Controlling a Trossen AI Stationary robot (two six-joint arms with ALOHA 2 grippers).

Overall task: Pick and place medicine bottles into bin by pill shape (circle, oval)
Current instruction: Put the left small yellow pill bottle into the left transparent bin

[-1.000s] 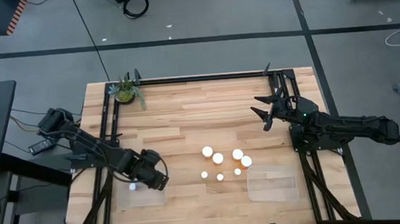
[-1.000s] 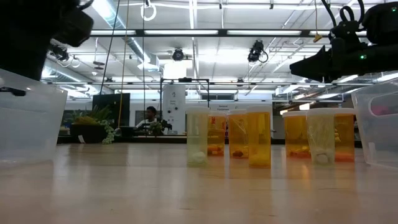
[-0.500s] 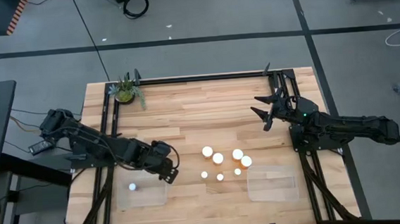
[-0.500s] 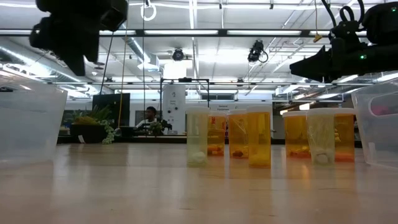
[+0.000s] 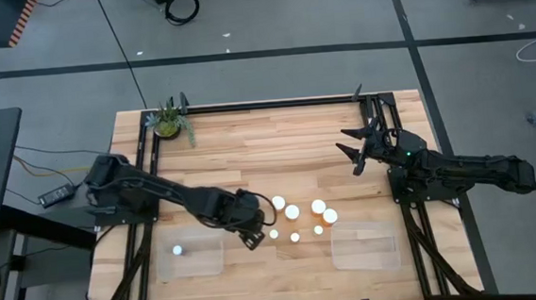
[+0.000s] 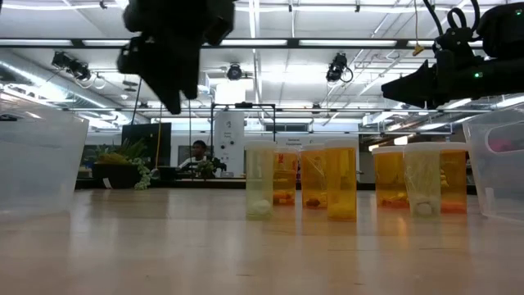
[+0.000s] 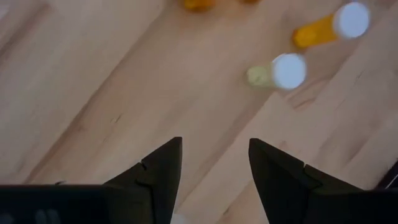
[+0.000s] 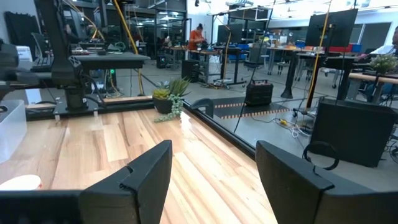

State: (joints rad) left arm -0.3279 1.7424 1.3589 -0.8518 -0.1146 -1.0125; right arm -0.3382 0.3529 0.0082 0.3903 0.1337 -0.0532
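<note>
My left gripper needs to next move over to the small pale bottle that is nearest its fingers and close on the pale bottle's white cap (image 5: 274,234) (image 7: 289,71).
Several medicine bottles (image 5: 292,212) with white caps stand upright in a cluster on the wooden table, right of centre; the low view shows their amber and pale bodies (image 6: 341,180). One more bottle (image 5: 178,251) sits in the clear left bin (image 5: 209,260). My left gripper (image 5: 251,234) hangs open and empty above the table, just left of the cluster, pointing steeply down. Its wrist view shows two bottles (image 7: 288,70) ahead of the open fingers (image 7: 214,158). My right gripper (image 5: 353,150) waits open and level at the right side.
A clear bin (image 5: 364,248) stands at the near right, close to the bottle cluster. A small potted plant (image 5: 168,122) sits at the far left corner. Black frame rails (image 5: 265,104) run along the table's far, left and right sides.
My left gripper has swung from over the left bin toward the table's right, up to the bottle cluster, rising a little and rolling about its own axis. The bottle in the left bin has stayed where it was.
</note>
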